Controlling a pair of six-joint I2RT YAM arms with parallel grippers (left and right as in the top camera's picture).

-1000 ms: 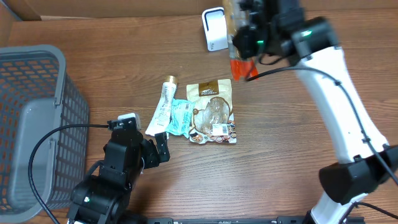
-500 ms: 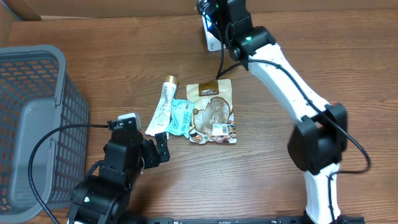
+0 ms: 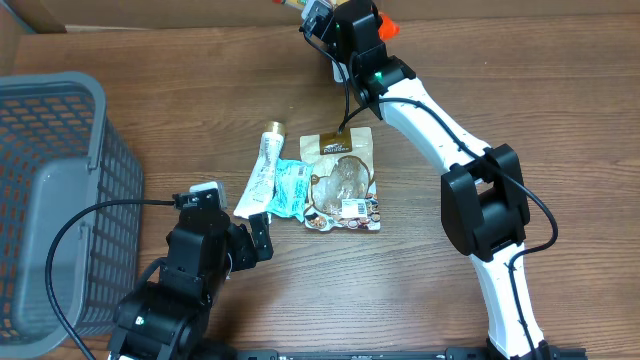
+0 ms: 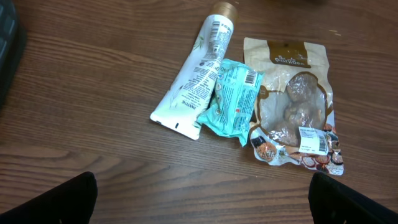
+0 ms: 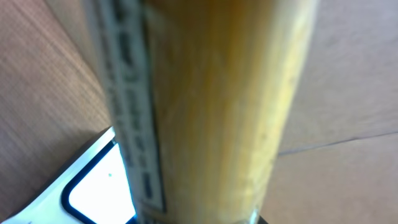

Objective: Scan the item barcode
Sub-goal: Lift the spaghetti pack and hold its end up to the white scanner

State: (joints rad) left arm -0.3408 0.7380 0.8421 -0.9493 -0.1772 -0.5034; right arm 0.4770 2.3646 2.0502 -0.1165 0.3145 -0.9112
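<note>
The robot's right gripper should release the spaghetti pack on the bare wood (image 3: 506,143) just behind the black elbow of the robot's bent arm.
My right gripper (image 3: 337,16) is shut on a yellow spaghetti pack with an orange end (image 3: 386,27), held at the table's far edge. In the right wrist view the spaghetti pack fills the frame, with a printed label strip (image 5: 134,124) down its left side. The white scanner (image 5: 93,186) shows just beyond it at the lower left. In the overhead view the arm hides most of the scanner. My left gripper (image 4: 208,205) hangs open over bare wood near the table's front, its dark fingertips (image 4: 78,196) far apart, short of the items.
A white tube (image 3: 262,170), a teal packet (image 3: 290,188) and a brown snack pouch (image 3: 345,182) lie together mid-table. A grey mesh basket (image 3: 100,150) stands at the left edge. A cardboard wall runs along the back.
The right arm has swung left and back with the spaghetti pack, from beside the scanner to over it at the far edge. The left arm and the table items have stayed put.
</note>
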